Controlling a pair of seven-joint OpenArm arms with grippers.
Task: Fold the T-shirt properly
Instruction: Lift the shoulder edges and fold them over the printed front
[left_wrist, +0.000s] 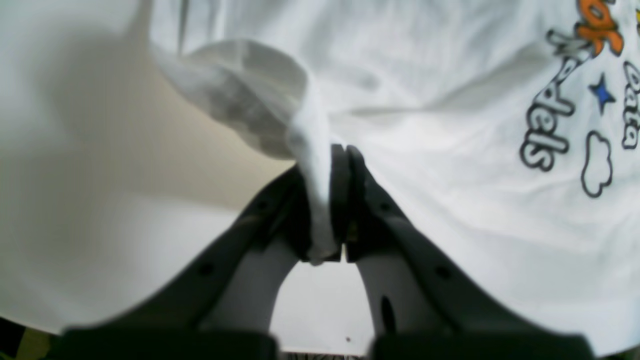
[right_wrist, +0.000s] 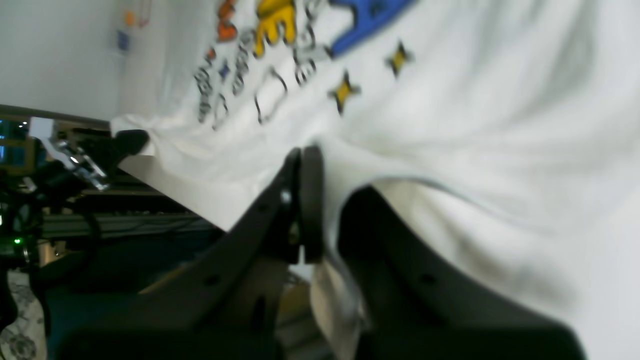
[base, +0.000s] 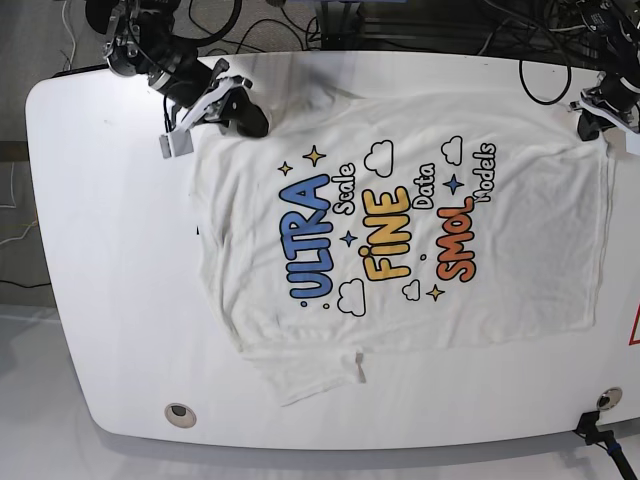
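Note:
Next, I let go of the T-shirt's fold with my right gripper on the plain cloth (base: 238, 256) between "ULTRA" and the side edge of the shirt.
The white T-shirt (base: 400, 230) lies spread on the table, its far edge lifted by both grippers, print side up, reading "ULTRA", "FINE", "SMOL". My right gripper (base: 252, 120) is at the shirt's far left corner; the right wrist view shows that gripper (right_wrist: 330, 195) shut on a fold of the T-shirt (right_wrist: 450, 125). My left gripper (base: 598, 122) is at the far right corner, and in the left wrist view it (left_wrist: 325, 190) is shut on a bunched ridge of the T-shirt (left_wrist: 450, 150). A sleeve (base: 310, 375) sticks out toward the near edge.
The white table (base: 100, 250) has rounded corners and bare surface to the left of the shirt. A round fitting (base: 180, 412) sits near the front edge and a black clamp (base: 598, 425) at the front right. Cables (base: 520, 40) run behind the far edge.

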